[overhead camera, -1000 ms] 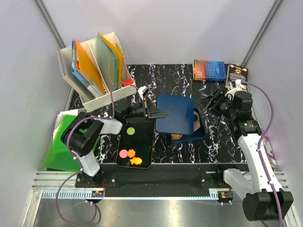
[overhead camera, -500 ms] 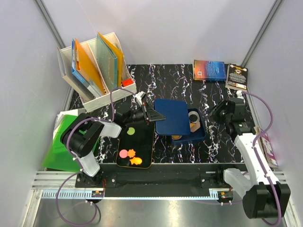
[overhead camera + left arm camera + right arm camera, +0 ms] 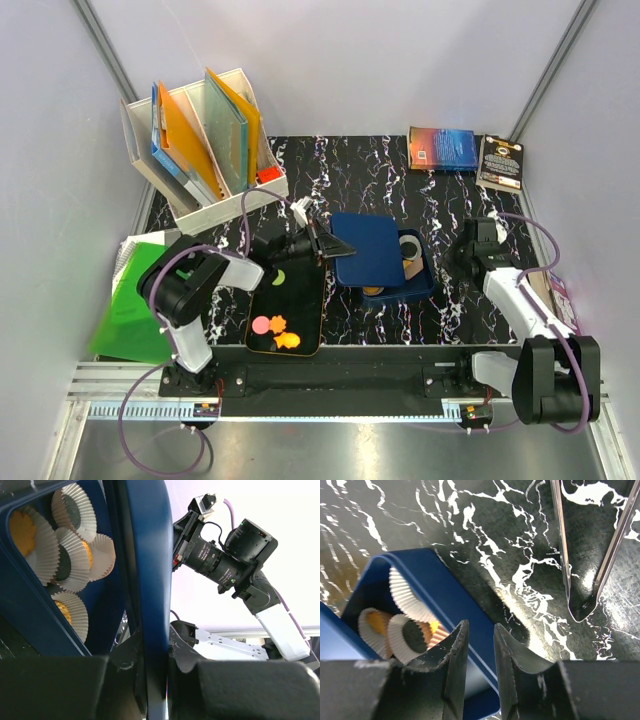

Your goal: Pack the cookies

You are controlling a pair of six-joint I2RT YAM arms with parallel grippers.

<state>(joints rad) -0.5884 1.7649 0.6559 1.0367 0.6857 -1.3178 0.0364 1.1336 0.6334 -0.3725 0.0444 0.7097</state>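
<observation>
Next, my left gripper sets the blue lid down flat on top of the open blue box (image 3: 378, 255) (image 3: 77, 570), over the cup liners, and lets go. The lid is now held tilted over the box.
My left gripper (image 3: 322, 246) is shut on the edge of the blue lid (image 3: 370, 248) and holds it tilted over the blue box (image 3: 420, 280). In the left wrist view the lid's rim (image 3: 154, 605) sits pinched between my fingers. The box (image 3: 107, 630) holds white cup liners (image 3: 75, 512) with orange cookies (image 3: 22, 527). On the black tray (image 3: 300, 300) lie a green cookie (image 3: 277, 277), a pink cookie (image 3: 261, 324) and two orange cookies (image 3: 288, 340). My right gripper (image 3: 479, 630) is slightly open and empty just above the box's right rim (image 3: 445, 590).
Metal tongs (image 3: 590, 555) lie on the marble table right of the box. A white file rack (image 3: 205, 150) stands at the back left. Two books (image 3: 445, 148) lie at the back right. A green folder (image 3: 125, 310) lies at the left edge.
My right arm has come down toward the table beside the blue box. The left gripper has brought the lid lower over the box.
</observation>
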